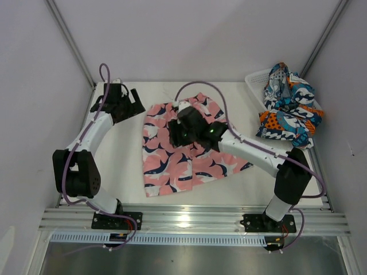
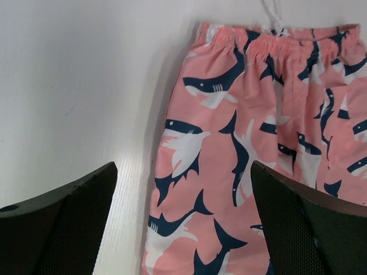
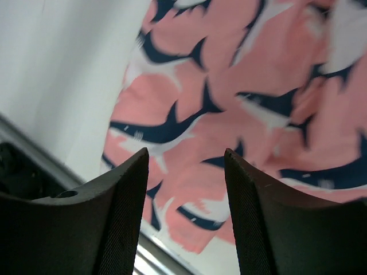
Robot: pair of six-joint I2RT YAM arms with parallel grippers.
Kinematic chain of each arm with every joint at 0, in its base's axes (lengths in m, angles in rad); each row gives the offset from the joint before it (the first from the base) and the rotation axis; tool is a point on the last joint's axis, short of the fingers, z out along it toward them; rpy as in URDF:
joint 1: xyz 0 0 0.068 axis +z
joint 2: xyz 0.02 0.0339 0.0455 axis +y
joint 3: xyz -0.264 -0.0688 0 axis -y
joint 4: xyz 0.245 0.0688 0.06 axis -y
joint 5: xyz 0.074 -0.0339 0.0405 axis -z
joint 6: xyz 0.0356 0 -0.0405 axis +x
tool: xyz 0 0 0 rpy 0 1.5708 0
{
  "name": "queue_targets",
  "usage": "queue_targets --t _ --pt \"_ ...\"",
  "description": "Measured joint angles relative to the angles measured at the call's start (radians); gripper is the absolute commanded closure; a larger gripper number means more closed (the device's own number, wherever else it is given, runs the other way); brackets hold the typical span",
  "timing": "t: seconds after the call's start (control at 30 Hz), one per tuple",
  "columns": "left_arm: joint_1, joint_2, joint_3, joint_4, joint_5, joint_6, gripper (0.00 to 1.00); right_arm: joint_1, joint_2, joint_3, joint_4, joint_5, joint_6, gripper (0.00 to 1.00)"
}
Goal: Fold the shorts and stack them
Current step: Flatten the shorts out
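Note:
The robot's left gripper needs to close on the waistband corner (image 1: 151, 107) (image 2: 205, 33) of the pink shorts, the corner that is farther from the white basket.
The pink shorts (image 1: 183, 157) with navy-and-white sharks lie spread flat in the middle of the table. Their waistband (image 2: 275, 43) shows at the far end of the left wrist view. My left gripper (image 1: 137, 102) hovers just off their upper left corner, open, with nothing between its fingers (image 2: 63, 223). My right gripper (image 1: 182, 133) hangs above the upper middle of the pink shorts (image 3: 241, 86). Its jaws stand apart and hold nothing. The blue, teal, orange and white shorts (image 1: 289, 106) lie crumpled on the white basket at the far right.
The white mesh basket (image 1: 256, 83) sits at the table's back right corner, mostly under the patterned shorts. An aluminium rail (image 1: 189, 219) runs along the near edge. White walls close in the left, back and right sides.

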Motion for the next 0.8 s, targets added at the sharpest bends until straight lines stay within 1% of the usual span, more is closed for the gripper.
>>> queue_targets --t 0.13,0.2,0.27,0.4,0.53,0.67,0.8 --pt "0.021 0.0 -0.068 0.04 0.014 -0.025 0.01 0.169 0.023 -0.029 0.013 0.052 0.048 0.43" --pt "0.055 0.0 -0.086 0.048 0.032 -0.037 0.01 0.242 0.056 -0.023 0.031 0.087 0.076 0.38" --pt "0.094 0.0 -0.092 0.055 0.039 -0.043 0.01 0.307 0.113 0.0 0.032 0.118 0.097 0.35" --pt "0.142 -0.01 -0.109 0.092 0.042 -0.064 0.01 0.402 0.273 0.108 -0.007 0.183 0.128 0.36" --pt "0.172 -0.032 -0.145 0.127 0.078 -0.096 0.01 0.455 0.381 0.169 -0.029 0.211 0.143 0.39" --pt "0.22 -0.039 -0.173 0.153 0.119 -0.125 0.01 0.476 0.425 0.185 -0.056 0.216 0.159 0.4" --pt "0.243 -0.039 -0.183 0.167 0.137 -0.142 0.01 0.484 0.463 0.226 -0.064 0.226 0.173 0.42"
